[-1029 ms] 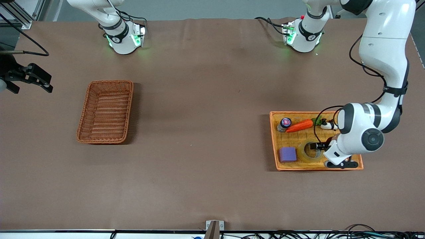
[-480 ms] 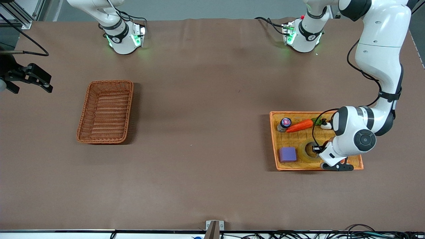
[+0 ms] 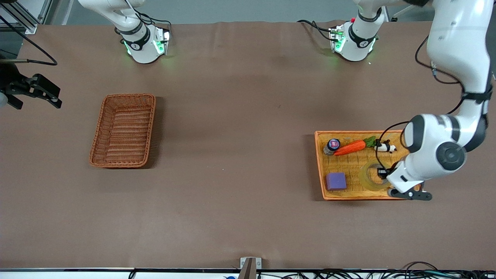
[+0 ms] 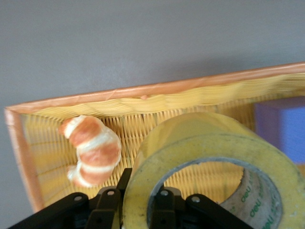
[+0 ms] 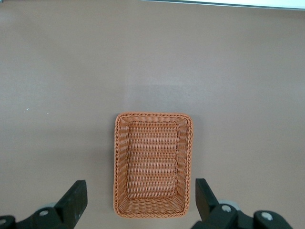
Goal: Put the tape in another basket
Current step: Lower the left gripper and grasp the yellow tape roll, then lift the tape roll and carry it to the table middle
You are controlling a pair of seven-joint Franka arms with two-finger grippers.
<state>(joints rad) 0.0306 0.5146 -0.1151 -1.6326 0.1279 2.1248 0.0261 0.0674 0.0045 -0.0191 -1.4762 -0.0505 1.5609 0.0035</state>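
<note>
The tape will leave my left gripper on the table about midway (image 3: 223, 148) between the reddish-brown basket and the tray.
The tape (image 3: 368, 179) is a yellowish roll over the shallow orange-yellow tray (image 3: 321, 170), at the tray's edge nearer the front camera. My left gripper (image 3: 383, 172) is shut on the roll's wall, one finger inside the grey core and one outside. In the left wrist view the tape (image 4: 205, 143) stands tilted in my left gripper (image 4: 143, 188) over the tray (image 4: 157, 102). The reddish-brown basket (image 3: 123, 95) stands empty toward the right arm's end. My right gripper (image 3: 54, 97) waits open in the air at that end; its wrist view shows the basket (image 5: 152, 116) between the open fingers (image 5: 74, 198).
The tray also holds a purple block (image 3: 335, 180), a carrot toy (image 3: 348, 147), a small dark-capped bottle (image 3: 332, 145) and a panda figure (image 3: 383, 147). A croissant toy (image 4: 90, 150) lies in the tray corner beside the tape.
My left arm has risen, and the tape has moved up with it. The right arm has not moved.
</note>
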